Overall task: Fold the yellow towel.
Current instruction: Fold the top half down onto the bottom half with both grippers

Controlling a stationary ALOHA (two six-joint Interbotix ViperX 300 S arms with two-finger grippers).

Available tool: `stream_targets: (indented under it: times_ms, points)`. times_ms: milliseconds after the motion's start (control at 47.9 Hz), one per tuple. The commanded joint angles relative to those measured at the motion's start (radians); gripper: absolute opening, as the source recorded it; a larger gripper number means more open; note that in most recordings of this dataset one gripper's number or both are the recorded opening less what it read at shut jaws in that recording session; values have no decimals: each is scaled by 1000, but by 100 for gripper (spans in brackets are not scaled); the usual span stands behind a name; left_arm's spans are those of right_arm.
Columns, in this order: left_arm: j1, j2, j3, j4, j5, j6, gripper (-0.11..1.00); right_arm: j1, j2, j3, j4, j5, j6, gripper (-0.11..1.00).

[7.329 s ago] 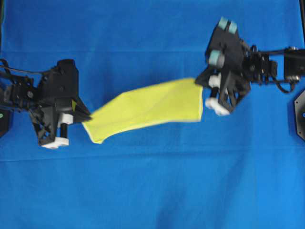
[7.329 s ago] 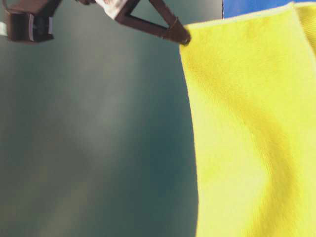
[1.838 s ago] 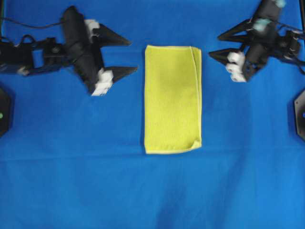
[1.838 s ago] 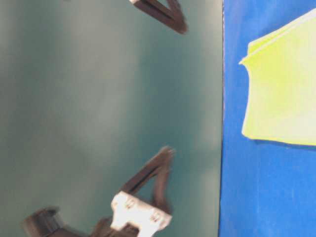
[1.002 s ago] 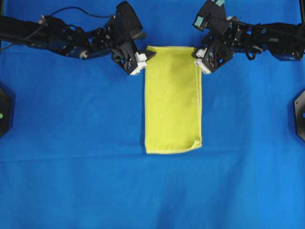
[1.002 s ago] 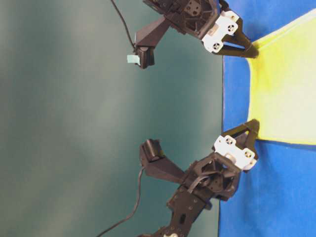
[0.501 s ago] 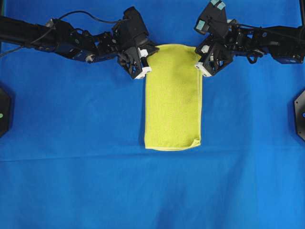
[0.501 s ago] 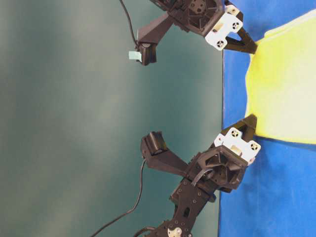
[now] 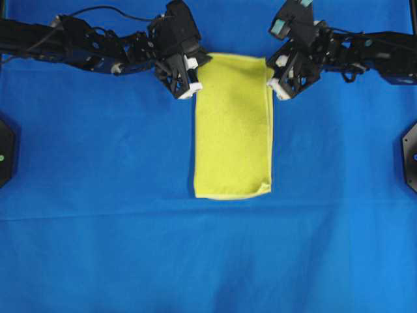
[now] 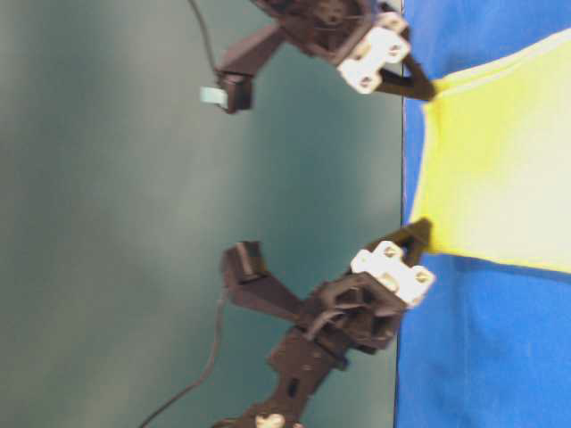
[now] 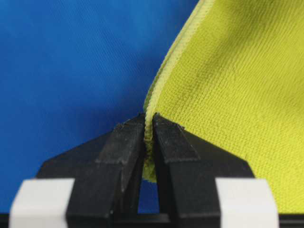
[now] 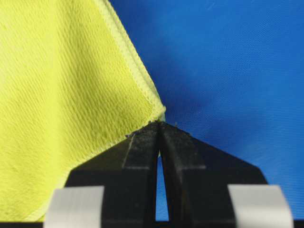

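I should release my right gripper's towel corner just inside the yellow towel's near corner [image 9: 267, 177] on that same side.
The yellow towel [image 9: 233, 124] lies as a long folded strip on the blue table cloth [image 9: 98, 195], its far end raised off the cloth. My left gripper [image 9: 197, 65] is shut on the towel's far left corner, and in the left wrist view the hem [image 11: 164, 76] runs up from between the closed fingertips of that gripper [image 11: 148, 118]. My right gripper [image 9: 269, 73] is shut on the far right corner, and the right wrist view shows this gripper [image 12: 159, 124] pinching the very tip of the towel [image 12: 61, 95]. At table level the towel [image 10: 500, 169] stretches between both grippers.
The blue table cloth [image 9: 208, 261] covers the whole surface around the towel. Both black arms [image 9: 78, 45] reach in from the far left and far right. Black base plates [image 9: 412, 156] sit at the left and right edges.
Both grippers closed on the towel's far corners within the last second. The far end has lifted, and the near edge has slid a little toward the far side.
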Motion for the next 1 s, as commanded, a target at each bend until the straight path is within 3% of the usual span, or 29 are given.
stream_targets:
  times_ms: [0, 564, 752, 981]
  points:
    - [5, -52, -25, -3, 15, 20, 4, -6, -52, -18, -6, 11, -3, 1]
    - [-20, -112, -5, -3, 54, 35, 4, 9, -133, 2, -17, 40, 2, 1]
    - [-81, -155, 21, -3, 64, 34, 4, 81, -207, 48, -8, 69, 6, 1]
    - [-198, -183, 66, -2, 81, 29, 4, 247, -275, 106, 21, 69, 34, 1]
